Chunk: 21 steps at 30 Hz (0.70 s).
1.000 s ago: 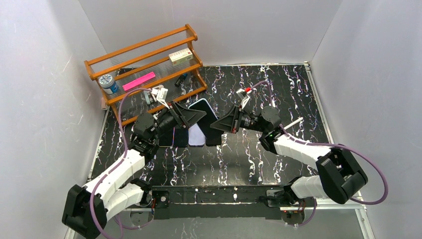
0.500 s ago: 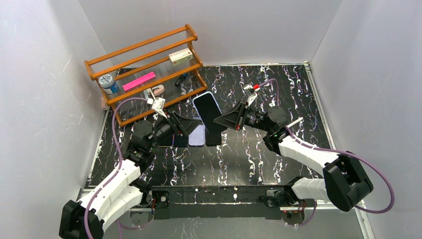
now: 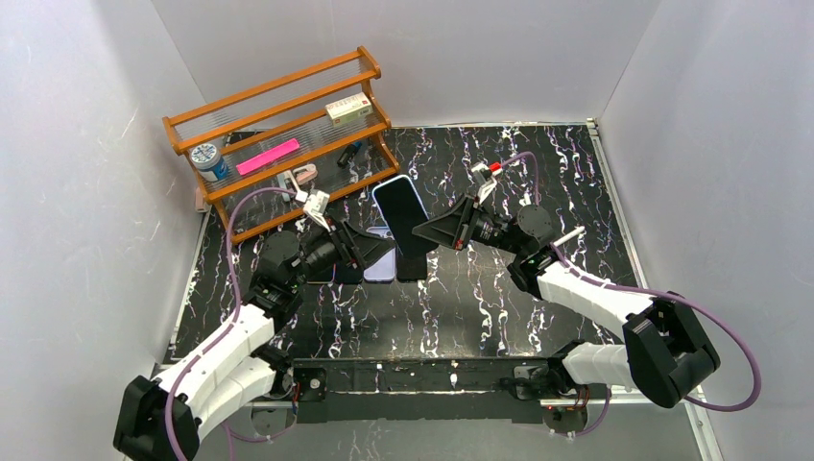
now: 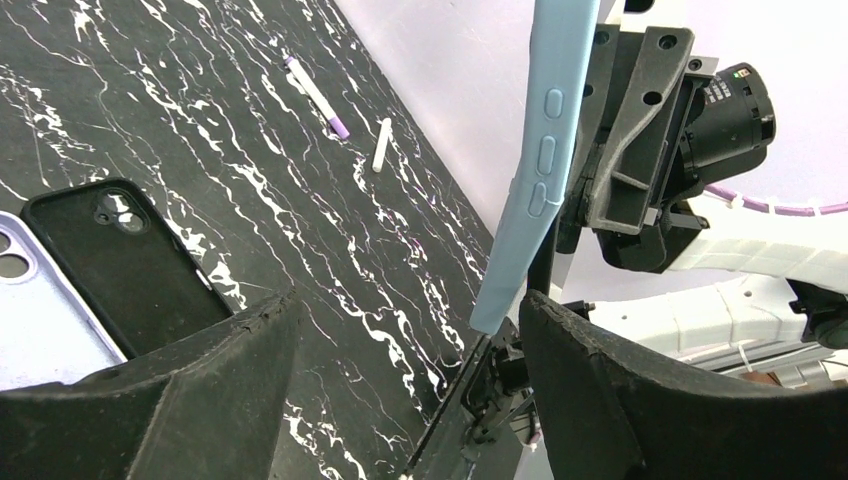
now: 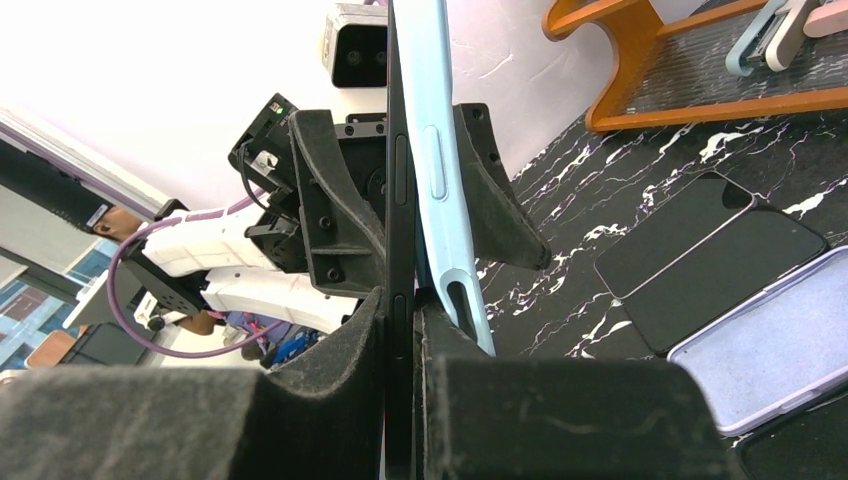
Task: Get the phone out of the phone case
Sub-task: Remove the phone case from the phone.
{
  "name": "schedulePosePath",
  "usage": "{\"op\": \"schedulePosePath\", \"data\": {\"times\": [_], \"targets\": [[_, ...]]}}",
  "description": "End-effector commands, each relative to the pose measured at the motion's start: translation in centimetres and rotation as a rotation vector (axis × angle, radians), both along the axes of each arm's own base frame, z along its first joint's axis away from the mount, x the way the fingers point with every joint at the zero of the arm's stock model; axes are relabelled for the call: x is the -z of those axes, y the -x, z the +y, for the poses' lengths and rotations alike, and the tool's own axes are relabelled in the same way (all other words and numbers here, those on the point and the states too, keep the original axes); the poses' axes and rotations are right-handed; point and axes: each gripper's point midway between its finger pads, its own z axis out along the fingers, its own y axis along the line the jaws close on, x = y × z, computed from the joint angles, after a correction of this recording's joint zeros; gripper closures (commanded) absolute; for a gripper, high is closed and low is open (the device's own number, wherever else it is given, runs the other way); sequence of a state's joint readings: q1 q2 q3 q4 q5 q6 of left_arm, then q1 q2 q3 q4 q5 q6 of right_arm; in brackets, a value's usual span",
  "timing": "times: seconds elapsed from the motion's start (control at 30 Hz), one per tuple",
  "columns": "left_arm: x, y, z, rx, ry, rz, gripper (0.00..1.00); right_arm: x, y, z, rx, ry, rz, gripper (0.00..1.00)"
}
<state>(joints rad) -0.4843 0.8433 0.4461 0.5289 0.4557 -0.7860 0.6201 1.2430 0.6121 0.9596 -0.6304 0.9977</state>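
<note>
The light blue case still covers the phone's far end, so next my left gripper grabs the case's loose near end (image 5: pixel 472 312) and pulls it off.
My right gripper (image 3: pixel 422 235) is shut on a dark phone (image 3: pixel 401 205) and holds it on edge above the table. In the right wrist view the phone's thin black edge (image 5: pixel 402 200) is pinched between my pads (image 5: pixel 330 400). Its light blue case (image 5: pixel 437 150) stands apart from the phone at the near end, outside the right pad. My left gripper (image 3: pixel 382 246) is open, its fingers (image 5: pixel 335 215) on either side of the phone and case without touching them. In the left wrist view the case's edge (image 4: pixel 545 150) hangs near my right finger (image 4: pixel 650 400).
A black case (image 4: pixel 120 260) and a lavender case (image 4: pixel 35 320) lie on the marble table (image 3: pixel 499 307) under the grippers, with other dark flat ones (image 5: pixel 700 255). A wooden rack (image 3: pixel 278 134) stands at the back left. A purple pen (image 4: pixel 318 95) and a white pen (image 4: pixel 381 145) lie to the right.
My right gripper lifted the phone up and back, then held still. My left gripper came off the phone, drew back and down, then edged forward around it again.
</note>
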Motion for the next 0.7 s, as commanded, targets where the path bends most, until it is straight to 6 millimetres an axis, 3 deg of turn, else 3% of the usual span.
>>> {"op": "schedulePosePath", "data": {"times": [0.0,0.23,0.47,0.6,0.67], "targets": [[0.0,0.6,-0.6,0.041,0.010,-0.016,0.23,-3.5,0.2,-0.4,0.012,-0.091,-0.093,0.99],[-0.6,-0.3,-1.6,0.044,0.024,-0.007,0.27,-3.4,0.6,-0.4,-0.016,-0.100,-0.079,0.99],[-2.9,-0.5,-3.1,0.078,0.100,-0.032,0.33,-3.0,0.9,-0.3,-0.039,-0.093,-0.059,0.99],[-4.5,-0.9,-3.7,0.087,0.150,-0.045,0.49,-2.5,1.2,-0.2,-0.056,-0.087,-0.037,0.99],[-5.0,-1.3,-3.8,0.078,0.167,-0.048,0.63,-2.0,1.4,-0.2,-0.063,-0.080,-0.024,0.99]]}}
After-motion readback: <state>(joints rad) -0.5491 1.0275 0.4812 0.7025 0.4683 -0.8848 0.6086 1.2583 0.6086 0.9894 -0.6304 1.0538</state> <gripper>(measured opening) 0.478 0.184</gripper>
